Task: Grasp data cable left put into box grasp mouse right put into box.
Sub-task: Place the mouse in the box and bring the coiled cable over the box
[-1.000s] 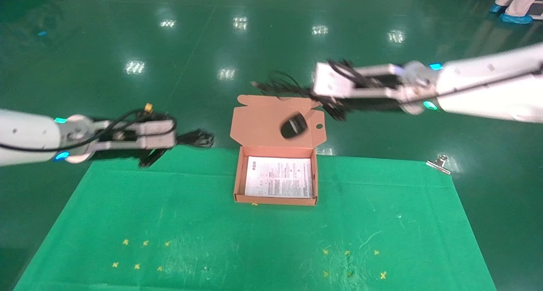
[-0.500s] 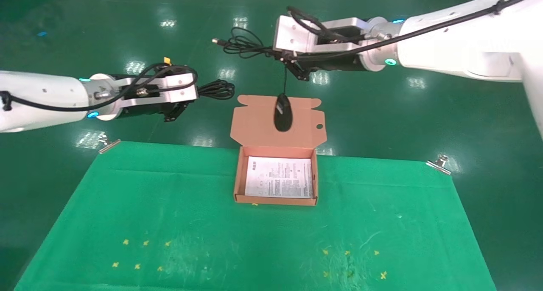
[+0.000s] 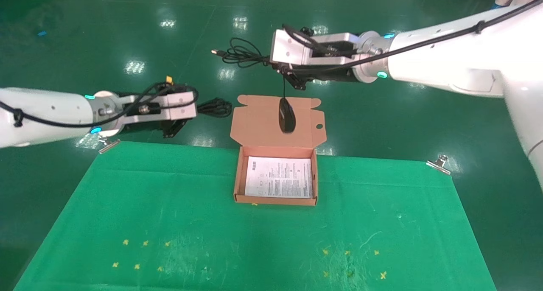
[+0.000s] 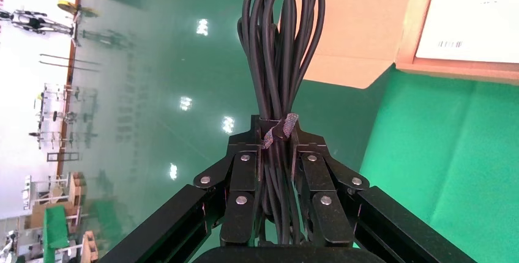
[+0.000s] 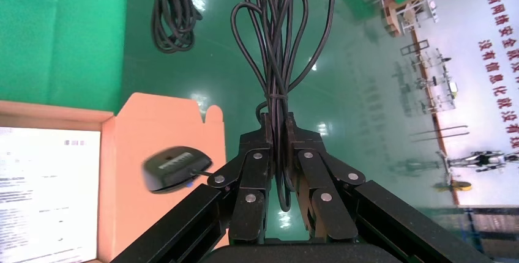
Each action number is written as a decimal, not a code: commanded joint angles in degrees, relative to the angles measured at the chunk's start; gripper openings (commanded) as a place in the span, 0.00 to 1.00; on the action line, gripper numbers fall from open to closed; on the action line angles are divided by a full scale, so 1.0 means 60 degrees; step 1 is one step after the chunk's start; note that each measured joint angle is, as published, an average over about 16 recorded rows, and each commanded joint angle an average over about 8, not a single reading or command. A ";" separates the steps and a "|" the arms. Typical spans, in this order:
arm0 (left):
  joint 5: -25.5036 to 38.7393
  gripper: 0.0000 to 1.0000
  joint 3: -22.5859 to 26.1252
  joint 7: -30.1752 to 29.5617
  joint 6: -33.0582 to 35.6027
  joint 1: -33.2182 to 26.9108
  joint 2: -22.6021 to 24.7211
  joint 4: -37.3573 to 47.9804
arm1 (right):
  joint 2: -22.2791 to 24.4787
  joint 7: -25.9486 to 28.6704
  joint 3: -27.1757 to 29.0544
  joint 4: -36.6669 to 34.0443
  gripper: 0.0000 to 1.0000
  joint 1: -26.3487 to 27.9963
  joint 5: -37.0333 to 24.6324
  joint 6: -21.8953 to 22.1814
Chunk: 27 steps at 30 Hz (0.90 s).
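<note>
The robot's right gripper will release the mouse on the white printed sheet [image 3: 270,186], near the side of the box opposite the lid flap.
My left gripper [image 3: 198,109] is shut on the data cable [image 3: 215,107], a tied black bundle, held in the air left of the box's lid flap; the grip shows in the left wrist view [image 4: 278,131] on the cable [image 4: 281,43]. My right gripper [image 3: 278,64] is shut on the mouse's looped cord [image 3: 242,53], as the right wrist view shows [image 5: 278,122]. The black mouse [image 3: 287,115] hangs by its cord over the lid flap, also seen from the right wrist [image 5: 174,168]. The salmon-orange box [image 3: 275,200] lies open on the green cloth.
A white printed sheet [image 3: 278,176] lies in the box. The green cloth [image 3: 254,244] covers the table, held by metal clips at its far corners [image 3: 439,163] [image 3: 106,144]. Shiny green floor lies beyond.
Both arms rose from the cloth's far edge with their loads. The mouse swung and now hangs nearly straight over the flap. In the last half second the left gripper dropped a little.
</note>
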 commanded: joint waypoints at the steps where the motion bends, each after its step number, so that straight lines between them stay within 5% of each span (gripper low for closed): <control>1: -0.0026 0.00 0.0004 0.0014 0.0001 0.0028 0.0018 0.0014 | -0.0011 -0.0032 0.0020 0.0043 0.00 -0.0029 0.0045 0.0006; 13: 0.1275 0.00 0.0416 -0.1178 0.0464 0.0528 -0.0427 -0.0557 | -0.0373 -0.0465 -0.0554 -0.0635 0.00 -0.0713 0.0285 0.0541; 27: 0.3006 0.00 0.0671 -0.3324 0.1745 0.0887 -0.1231 -0.2258 | -0.0499 0.0184 -0.2868 -0.0168 0.00 -0.1694 0.1591 0.1564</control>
